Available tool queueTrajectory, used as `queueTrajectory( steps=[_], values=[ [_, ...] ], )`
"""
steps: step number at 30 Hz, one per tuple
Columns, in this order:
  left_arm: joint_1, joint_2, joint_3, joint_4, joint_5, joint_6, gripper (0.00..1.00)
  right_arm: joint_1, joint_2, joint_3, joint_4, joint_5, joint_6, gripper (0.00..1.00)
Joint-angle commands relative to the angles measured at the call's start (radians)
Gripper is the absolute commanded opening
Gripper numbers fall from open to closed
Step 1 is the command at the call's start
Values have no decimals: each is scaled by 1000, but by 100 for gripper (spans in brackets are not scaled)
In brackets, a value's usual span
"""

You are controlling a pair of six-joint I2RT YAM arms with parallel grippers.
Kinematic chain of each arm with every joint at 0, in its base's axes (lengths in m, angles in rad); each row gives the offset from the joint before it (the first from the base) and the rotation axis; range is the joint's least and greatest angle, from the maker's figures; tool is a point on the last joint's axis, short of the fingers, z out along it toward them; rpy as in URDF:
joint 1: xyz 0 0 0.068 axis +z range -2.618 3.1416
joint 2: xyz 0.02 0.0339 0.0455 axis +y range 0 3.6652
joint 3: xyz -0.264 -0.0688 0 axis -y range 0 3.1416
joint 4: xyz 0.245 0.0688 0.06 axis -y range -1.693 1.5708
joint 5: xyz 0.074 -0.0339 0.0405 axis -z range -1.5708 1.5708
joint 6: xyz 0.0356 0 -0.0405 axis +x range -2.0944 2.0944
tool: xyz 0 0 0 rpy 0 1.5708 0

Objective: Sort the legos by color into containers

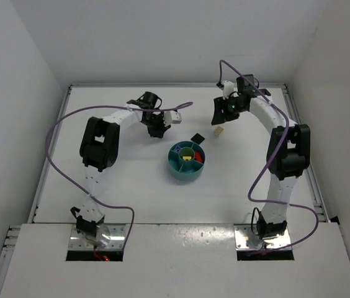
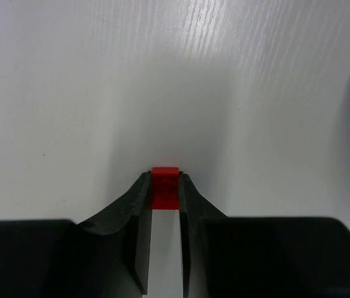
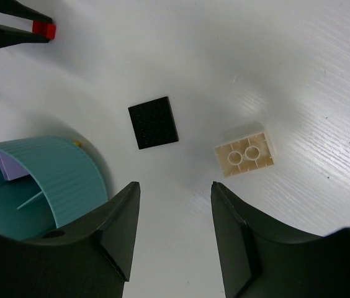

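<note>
Next, I release the small red lego from my left gripper in the teal dish (image 1: 198, 157), beside the red piece in its wedge.
My left gripper (image 2: 164, 177) is shut on a small red lego (image 2: 165, 187), pinched between its fingertips just over the white table; it sits up and left of the teal dish (image 1: 187, 160) in the top view (image 1: 157, 129). My right gripper (image 3: 175, 185) is open and empty, hovering above the table. A flat black lego (image 3: 154, 121) and an upside-down tan lego (image 3: 244, 153) lie just beyond its fingertips. The teal dish (image 3: 57, 180) is at its left, with a lavender piece (image 3: 8, 165) in one wedge. Yellow pieces lie in the round centre cup of the dish, and red ones in another wedge.
White walls bound the table on three sides. The left gripper's tip with the red lego also shows in the right wrist view (image 3: 42, 29). Purple cables trail from both arms.
</note>
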Motion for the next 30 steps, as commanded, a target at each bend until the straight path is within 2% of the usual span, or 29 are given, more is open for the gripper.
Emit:
queueTrajectory(
  steps=[1,4,9,12,20,30],
  values=[
    [-2,-25,-26,-48,-11,43,3,7,-32,3,23,-2,-8,50],
    [-2,-51,26,-62,74,-9,2,7,-32,3,23,-2,-8,50],
    [-11,-80,248,-77,276,-196,2,7,-32,-7,23,-2,-8,50],
    [-38,-80,339,-77,347,-297,2,7,-32,-7,32,-11,-8,50],
    [-147,-157,274,-86,500,-345,2,7,-32,-7,41,-11,1,50],
    [-201,-157,264,-198,520,-258,3,7,-32,-7,41,-2,1,51]
  ],
)
